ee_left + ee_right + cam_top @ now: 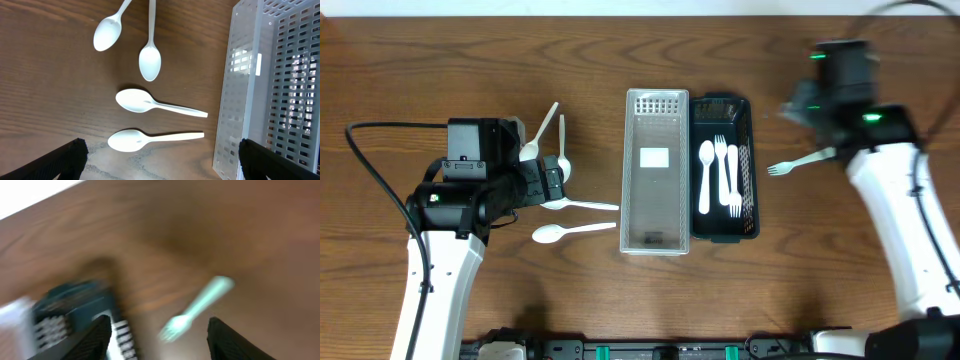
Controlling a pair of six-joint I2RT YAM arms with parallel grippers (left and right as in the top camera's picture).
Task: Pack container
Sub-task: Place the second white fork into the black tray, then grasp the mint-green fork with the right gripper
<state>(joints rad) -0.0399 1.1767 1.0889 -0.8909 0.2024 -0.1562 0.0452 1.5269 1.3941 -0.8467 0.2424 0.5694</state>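
I should next use my right gripper to grab the handle of the mint-green fork point(808, 160) point(200, 302) that is on the table next to the black container.
A clear slotted container point(655, 170) stands mid-table with a black container point(747, 165) against its right side. The black one holds a white spoon point(706, 175) and two white forks point(727, 175). Several white spoons lie left of the clear container, the two nearest point(578, 204) point(570, 232) side by side. My left gripper point(555, 180) is open and empty above them. In the left wrist view its fingers point(160, 160) sit just below the lowest spoon point(150, 139), with the clear container point(270, 85) at the right. A mint-green fork point(800, 162) lies right of the black container. My right gripper point(802, 105) is open; its wrist view is blurred, with the fork point(197, 310) above the fingers point(160, 340).
The brown wooden table point(470, 60) stretches all round. The black container's corner point(75, 305) shows at the left of the right wrist view. A black cable point(370, 160) loops beside the left arm.
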